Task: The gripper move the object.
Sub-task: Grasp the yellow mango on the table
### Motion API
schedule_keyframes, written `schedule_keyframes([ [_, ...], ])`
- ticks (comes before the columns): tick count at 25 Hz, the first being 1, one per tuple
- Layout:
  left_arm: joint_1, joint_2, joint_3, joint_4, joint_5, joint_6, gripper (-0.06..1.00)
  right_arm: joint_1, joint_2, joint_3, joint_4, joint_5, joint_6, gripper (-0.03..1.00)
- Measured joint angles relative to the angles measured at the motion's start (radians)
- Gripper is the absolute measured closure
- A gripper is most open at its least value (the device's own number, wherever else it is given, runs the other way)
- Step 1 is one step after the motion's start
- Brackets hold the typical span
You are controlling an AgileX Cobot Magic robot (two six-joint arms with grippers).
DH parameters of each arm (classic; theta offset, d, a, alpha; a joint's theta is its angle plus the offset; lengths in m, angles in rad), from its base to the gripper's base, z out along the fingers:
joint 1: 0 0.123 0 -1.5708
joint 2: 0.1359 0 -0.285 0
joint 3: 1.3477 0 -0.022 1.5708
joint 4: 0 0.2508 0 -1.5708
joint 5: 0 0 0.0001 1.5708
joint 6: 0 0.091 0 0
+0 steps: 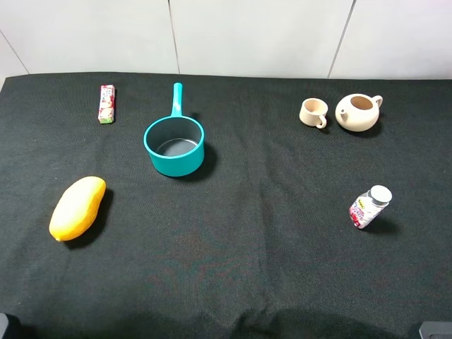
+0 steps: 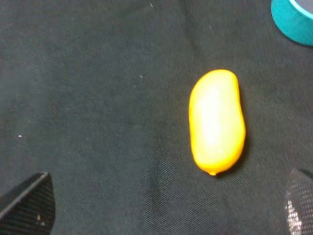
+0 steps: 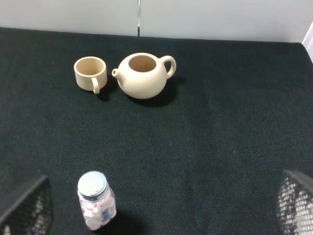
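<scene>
The middle of the yellow-orange mango (image 1: 78, 204) (image 2: 216, 120) is the next place for my left gripper, which should move there and then close across the mango's narrow width.
The object, a smooth yellow-orange mango (image 1: 78, 207), lies on the black cloth at the front left. In the left wrist view the mango (image 2: 217, 121) rests on the cloth ahead of my left gripper (image 2: 164, 205). That gripper is open, its two black fingertips (image 2: 29, 204) stand far apart, and nothing is between them. My right gripper (image 3: 161, 205) is open too and holds nothing, with its fingertips (image 3: 27, 206) at the edges of the right wrist view. It hovers near the small bottle, far from the mango.
A teal pan (image 1: 174, 145) with a long handle stands behind the mango, its rim (image 2: 293, 22) showing in the left wrist view. A small packet (image 1: 106, 104) lies at the back left. A beige cup (image 1: 313, 112) and teapot (image 1: 358, 111) stand at the back right. A white-capped bottle (image 1: 369, 206) stands at the right.
</scene>
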Motion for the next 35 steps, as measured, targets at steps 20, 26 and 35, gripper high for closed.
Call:
schedule_keyframes([
  [20,0.0,0.425,-0.037,-0.063,-0.018,0.02,-0.05,0.0,0.0,0.0,0.0,0.0,0.0,0.27],
  [26,0.0,0.5,-0.037,-0.063,-0.054,0.024,-0.05,0.0,0.0,0.0,0.0,0.0,0.0,0.27],
  [35,0.0,0.618,-0.037,-0.063,-0.114,0.047,-0.05,0.0,0.0,0.0,0.0,0.0,0.0,0.27],
])
